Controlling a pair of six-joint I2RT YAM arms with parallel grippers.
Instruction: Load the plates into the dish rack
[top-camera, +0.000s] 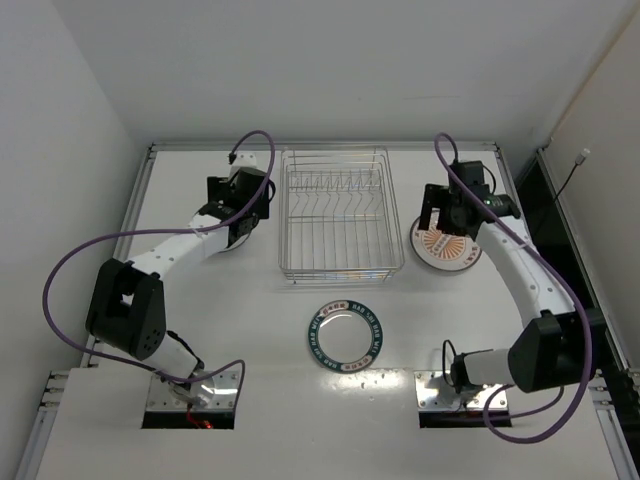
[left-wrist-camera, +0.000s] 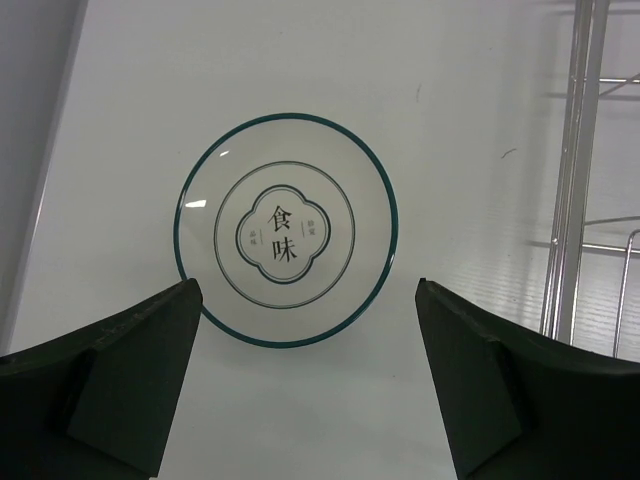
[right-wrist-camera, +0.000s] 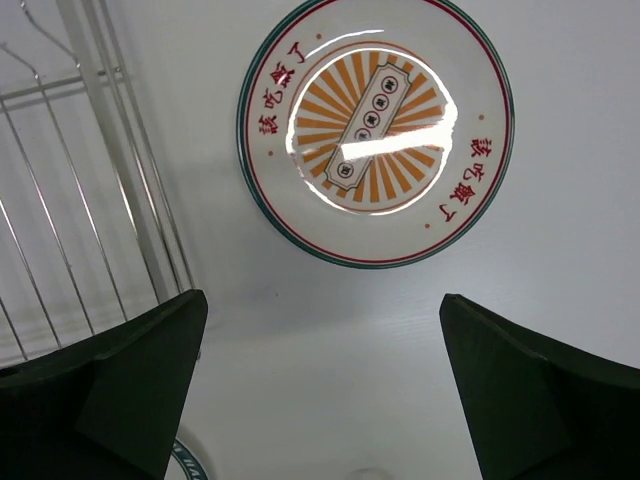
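Note:
The robot's right gripper needs to next move down to the near edge (top-camera: 460, 269) (right-wrist-camera: 410, 261) of the orange-striped plate and close there.
The plain whitish plate (left-wrist-camera: 288, 230), with a thin teal edge and dark characters in its middle, lies flat on the table left of the dish rack (top-camera: 335, 215). My left gripper (left-wrist-camera: 310, 380) hovers over its near side, open and empty; in the top view this gripper (top-camera: 238, 225) hides most of the plate. The orange-striped plate (right-wrist-camera: 375, 130) lies flat right of the rack (right-wrist-camera: 70, 200) and also shows in the top view (top-camera: 447, 250). My right gripper (right-wrist-camera: 322, 390) hovers over its near side, open and empty. The teal-rimmed plate (top-camera: 346, 335) lies in front of the rack.
The silver wire rack stands mid-table with nothing in it, its side wall (left-wrist-camera: 575, 170) close to my left gripper. The white table (top-camera: 250, 330) has raised edges and walls on both sides. Purple cables loop from both arms.

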